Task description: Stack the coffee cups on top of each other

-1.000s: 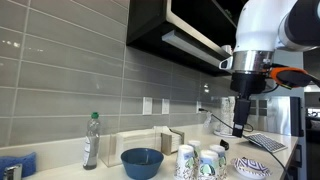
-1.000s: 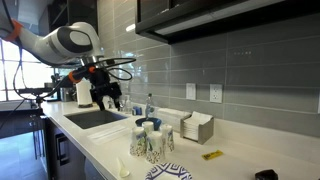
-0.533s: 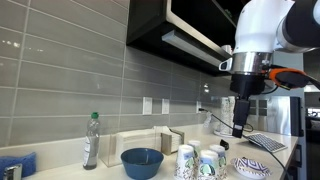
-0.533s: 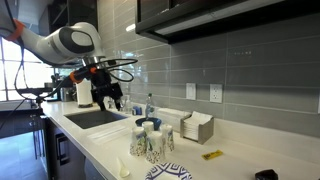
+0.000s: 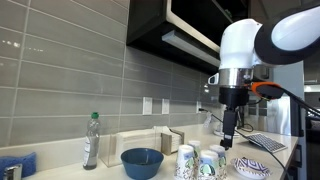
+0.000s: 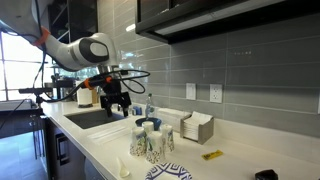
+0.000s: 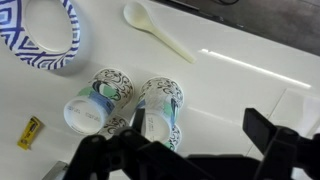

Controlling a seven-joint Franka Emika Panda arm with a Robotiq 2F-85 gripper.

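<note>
The top of the coffee cup (image 5: 208, 155) (image 7: 154, 126) nearest the white spoon's handle should be my gripper's next stop, and its fingers should close there.
Four coffee cups, white with green-blue print, stand close together on the white counter in both exterior views (image 5: 185, 162) (image 5: 207, 165) (image 5: 220, 156) (image 6: 140, 143) (image 6: 153, 146) (image 6: 167, 138). The wrist view shows two of them (image 7: 95, 100) (image 7: 160, 105); the others are partly visible there. My gripper (image 5: 228, 140) (image 6: 118, 108) hangs in the air above and just to one side of the cups. Its jaws (image 7: 200, 122) are open and empty, with one finger over the edge of a cup.
A blue bowl (image 5: 142, 162) (image 6: 150, 123) and a clear bottle (image 5: 91, 140) stand near the cups. A blue-and-white patterned dish (image 5: 252, 167) (image 7: 40, 35), a white spoon (image 7: 158, 33) and a small yellow item (image 7: 30, 132) lie nearby. A sink (image 6: 95, 118) is set into the counter.
The arm has swung toward the cups and the gripper has come lower, closer to them. The cups have not moved.
</note>
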